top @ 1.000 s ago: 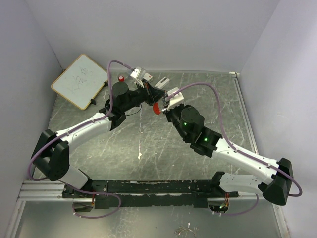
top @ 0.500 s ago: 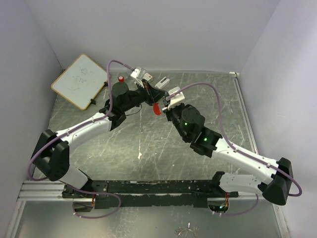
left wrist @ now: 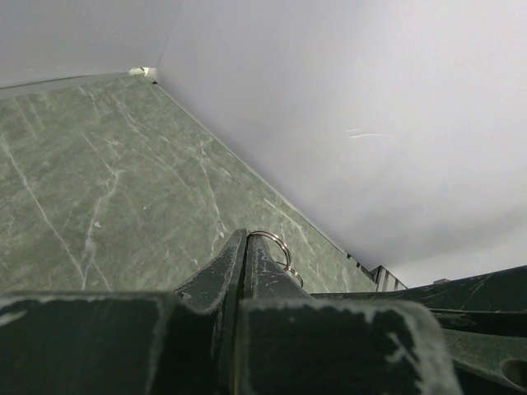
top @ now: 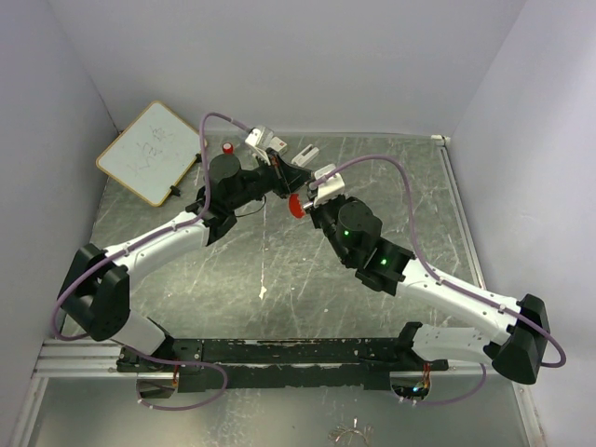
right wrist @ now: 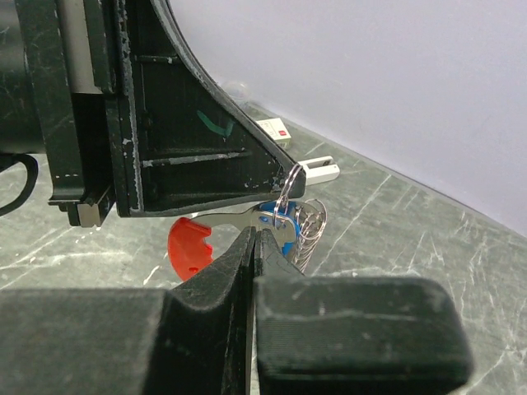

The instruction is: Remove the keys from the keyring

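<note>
Next, my right gripper opens and takes the ring's lower end [right wrist: 281, 211] before my left gripper opens, because it is pinching the key's metal below the ring.
Both grippers meet above the middle of the table. My left gripper [top: 282, 174] is shut on the silvery metal ring [left wrist: 274, 243] of the keyring; the ring sticks out past its tips [right wrist: 288, 188]. Below it hang the blue-headed key [right wrist: 278, 220], a silvery wire coil [right wrist: 310, 234] and the keyring's red curved piece [right wrist: 188, 245], which also shows in the top view [top: 295, 206]. My right gripper [right wrist: 254, 234] is shut on the blue-headed key's silvery metal just under the ring. Other keys are hidden.
A white block [top: 306, 154] lies on the table behind the grippers, and two show in the right wrist view [right wrist: 318, 170] [right wrist: 272, 127]. A red-capped little bottle [top: 227, 148] and a whiteboard [top: 150, 152] are at the back left. White walls enclose the table.
</note>
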Robot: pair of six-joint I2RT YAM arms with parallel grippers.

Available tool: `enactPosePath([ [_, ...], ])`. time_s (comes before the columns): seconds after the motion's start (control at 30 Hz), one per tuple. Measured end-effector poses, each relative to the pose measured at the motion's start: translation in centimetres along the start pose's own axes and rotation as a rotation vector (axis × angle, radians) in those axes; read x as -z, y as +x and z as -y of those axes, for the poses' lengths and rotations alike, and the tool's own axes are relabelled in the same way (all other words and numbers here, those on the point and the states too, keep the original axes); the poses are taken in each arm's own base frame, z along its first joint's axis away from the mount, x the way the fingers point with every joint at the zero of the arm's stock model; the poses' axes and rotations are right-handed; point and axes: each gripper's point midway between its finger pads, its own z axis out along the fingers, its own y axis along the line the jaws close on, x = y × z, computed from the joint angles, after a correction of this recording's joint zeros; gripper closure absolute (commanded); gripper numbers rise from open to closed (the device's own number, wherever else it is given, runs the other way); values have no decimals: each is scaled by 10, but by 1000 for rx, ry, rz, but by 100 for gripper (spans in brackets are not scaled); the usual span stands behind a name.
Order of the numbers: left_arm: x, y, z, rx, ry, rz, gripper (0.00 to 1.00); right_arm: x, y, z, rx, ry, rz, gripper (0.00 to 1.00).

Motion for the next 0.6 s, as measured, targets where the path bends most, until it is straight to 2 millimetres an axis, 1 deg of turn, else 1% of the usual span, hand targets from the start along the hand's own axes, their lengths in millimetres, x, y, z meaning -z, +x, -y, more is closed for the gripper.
enactPosePath([
  [0.27,2,-6,5,-6,9,14,93,0,2,2,0,14,-4,100],
  [0.57,4,-14,14,-11,36,35,93,0,13,5,11,43,-13,100],
  [0.6,5,-15,14,-12,37,36,93,0,14,5,14,43,-13,98],
])
